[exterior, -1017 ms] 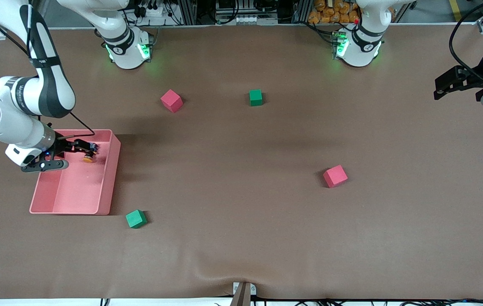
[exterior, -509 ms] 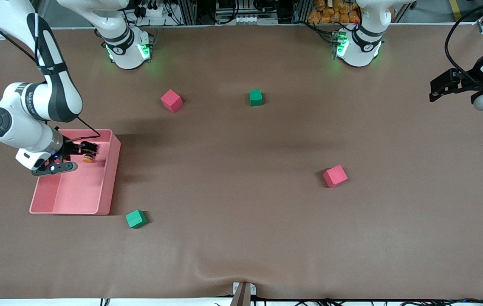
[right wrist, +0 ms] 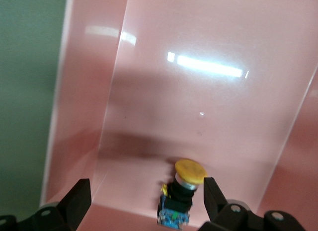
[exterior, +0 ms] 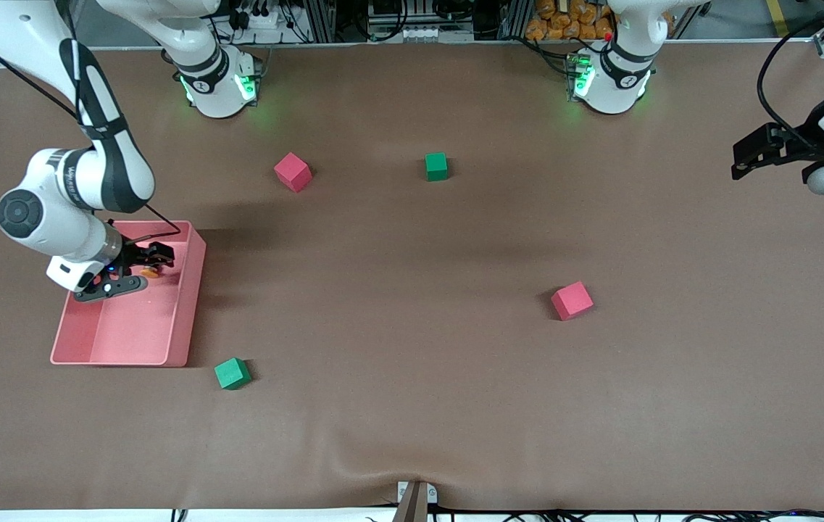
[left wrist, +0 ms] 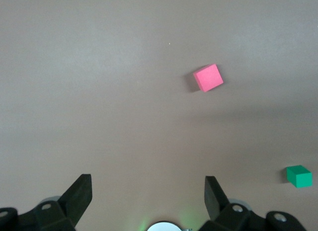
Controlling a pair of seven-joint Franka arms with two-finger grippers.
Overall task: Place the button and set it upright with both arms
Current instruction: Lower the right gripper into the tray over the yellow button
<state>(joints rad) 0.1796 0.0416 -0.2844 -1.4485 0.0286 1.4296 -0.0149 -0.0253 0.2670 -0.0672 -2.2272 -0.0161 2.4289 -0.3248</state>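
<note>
The button's black body (exterior: 144, 269) (right wrist: 177, 200), between its yellow cap and its blue base, will be gripped by my right gripper.
The button (exterior: 151, 272) (right wrist: 182, 195), a yellow cap on a black body with a blue base, lies tilted on the floor of a pink bin (exterior: 181, 319) (right wrist: 208, 107) close to one of its walls. My right gripper (exterior: 156, 261) (right wrist: 146, 192) hangs open above the bin. The button lies below its fingers (right wrist: 212, 191), not gripped. At the left arm's end of the table my left gripper (exterior: 743, 161) (left wrist: 147, 192) waits open above bare table with nothing between its fingers.
Two red cubes (exterior: 292, 172) (exterior: 572, 300) and two green cubes (exterior: 436, 166) (exterior: 232, 373) are scattered on the brown table. One green cube stands just past the bin's corner nearest the front camera. The left wrist view shows a red cube (left wrist: 208, 77) and a green cube (left wrist: 299, 176).
The right arm's wrist has lowered over the bin, bringing its open gripper closer around the button. The left gripper has drifted slightly. The button has not moved.
</note>
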